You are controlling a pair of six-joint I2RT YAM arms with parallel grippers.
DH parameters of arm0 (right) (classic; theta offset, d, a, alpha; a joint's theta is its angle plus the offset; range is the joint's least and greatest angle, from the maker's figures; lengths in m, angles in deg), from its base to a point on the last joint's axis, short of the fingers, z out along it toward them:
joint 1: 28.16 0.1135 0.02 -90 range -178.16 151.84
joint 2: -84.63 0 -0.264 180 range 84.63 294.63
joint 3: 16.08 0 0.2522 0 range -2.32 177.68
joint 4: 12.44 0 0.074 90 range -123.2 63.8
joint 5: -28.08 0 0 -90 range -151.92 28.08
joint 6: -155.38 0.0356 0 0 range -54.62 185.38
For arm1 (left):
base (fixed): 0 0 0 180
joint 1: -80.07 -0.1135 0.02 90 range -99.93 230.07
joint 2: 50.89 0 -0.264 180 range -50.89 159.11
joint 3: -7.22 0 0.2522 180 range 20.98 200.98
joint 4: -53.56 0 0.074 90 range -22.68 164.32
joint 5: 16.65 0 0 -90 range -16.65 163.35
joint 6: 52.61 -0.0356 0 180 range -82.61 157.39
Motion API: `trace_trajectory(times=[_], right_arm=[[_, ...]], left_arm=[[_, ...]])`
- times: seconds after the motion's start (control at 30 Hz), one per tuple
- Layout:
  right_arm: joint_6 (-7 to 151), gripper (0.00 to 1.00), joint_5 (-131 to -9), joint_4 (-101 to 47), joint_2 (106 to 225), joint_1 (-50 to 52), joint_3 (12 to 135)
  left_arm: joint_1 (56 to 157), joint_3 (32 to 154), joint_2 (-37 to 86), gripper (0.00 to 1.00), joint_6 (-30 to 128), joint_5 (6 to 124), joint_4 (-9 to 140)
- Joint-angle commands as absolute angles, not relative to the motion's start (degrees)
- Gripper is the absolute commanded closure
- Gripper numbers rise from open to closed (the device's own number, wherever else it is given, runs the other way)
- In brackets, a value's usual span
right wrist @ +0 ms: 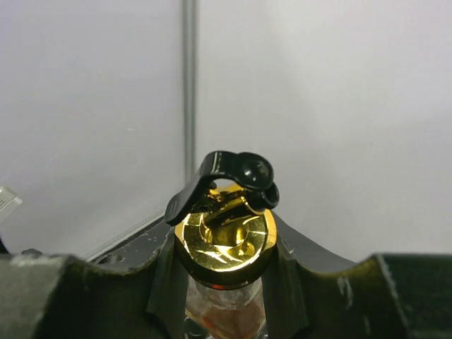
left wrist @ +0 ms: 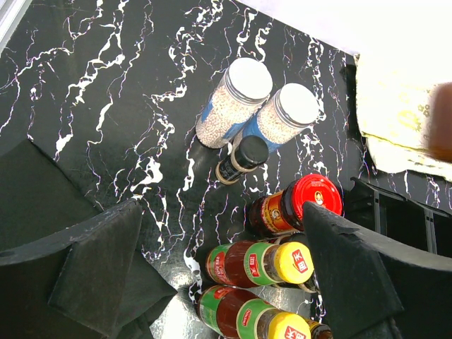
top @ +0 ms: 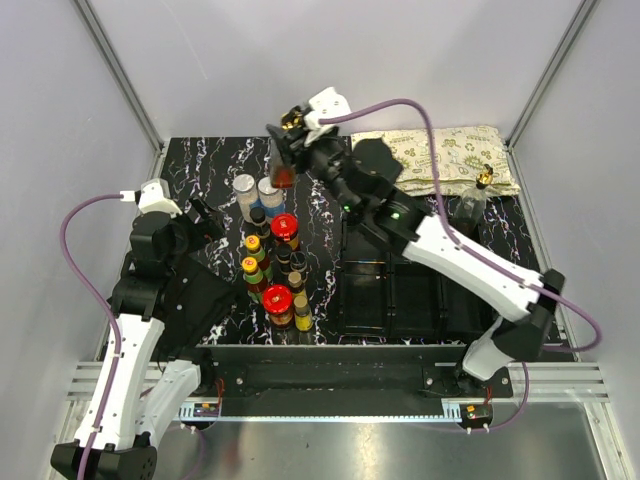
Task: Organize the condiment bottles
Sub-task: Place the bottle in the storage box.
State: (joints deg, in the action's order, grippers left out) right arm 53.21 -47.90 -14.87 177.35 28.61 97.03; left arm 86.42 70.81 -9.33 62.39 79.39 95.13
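Observation:
I need to release my right gripper's bottle inside the black tray's back compartment [top: 454, 244], in front of the other gold-spouted bottle.
My right gripper [top: 285, 152] is shut on a clear gold-spouted glass bottle [top: 284, 176] of reddish liquid and holds it above the table's back centre. Its gold spout with a black flip cap [right wrist: 224, 229] sits between my fingers. My left gripper [top: 203, 222] is open and empty, left of the bottle cluster. In the left wrist view my left gripper [left wrist: 220, 233] hovers over two yellow-capped sauces [left wrist: 258, 263], with a red-lidded jar [left wrist: 300, 205], a black-capped bottle [left wrist: 241, 159] and two grey-lidded shakers [left wrist: 233, 99] beyond. A second gold-spouted bottle [top: 478, 195] stands at the right.
A black compartment tray [top: 400, 295] lies at the front right. A patterned folded cloth [top: 440, 155] lies at the back right. A black cloth [top: 195, 300] lies at the front left. The standing bottles form rows in the table's middle [top: 275, 265].

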Motion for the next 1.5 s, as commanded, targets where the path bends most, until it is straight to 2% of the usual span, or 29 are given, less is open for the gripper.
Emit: trace_trajectory(times=[0.0, 0.17, 0.37, 0.67, 0.8, 0.97, 1.17, 1.47], right_arm=[[49.0, 1.0, -36.7, -14.9, 168.0, 29.0, 95.6], [46.5, 1.0, -21.4, -19.3, 160.3, 28.9, 89.6], [45.7, 1.0, -8.6, -21.0, 149.9, 28.9, 80.4], [46.5, 1.0, 1.1, -23.4, 140.5, 28.1, 70.9], [48.9, 1.0, 1.8, -25.8, 140.6, 25.5, 69.7], [60.2, 1.0, -6.4, -39.2, 144.2, 18.3, 72.5], [66.9, 1.0, -9.5, -45.6, 146.6, 12.6, 74.2], [73.3, 1.0, -9.1, -47.8, 140.6, 5.6, 67.6]], left_arm=[[86.7, 71.5, -10.0, 0.01, 61.7, 80.3, 94.7], [86.6, 71.7, -9.5, 0.01, 61.8, 79.9, 94.2], [86.4, 71.6, -9.0, 0.01, 62.0, 78.9, 93.7], [86.0, 71.4, -8.3, 0.01, 62.7, 77.4, 93.1], [85.9, 71.3, -8.2, 0.01, 62.7, 77.4, 93.0], [85.8, 71.3, -8.2, 0.01, 62.8, 77.3, 93.0], [85.7, 71.2, -8.3, 0.01, 62.5, 77.5, 93.1], [85.7, 71.2, -7.9, 0.01, 62.6, 77.0, 93.1]])
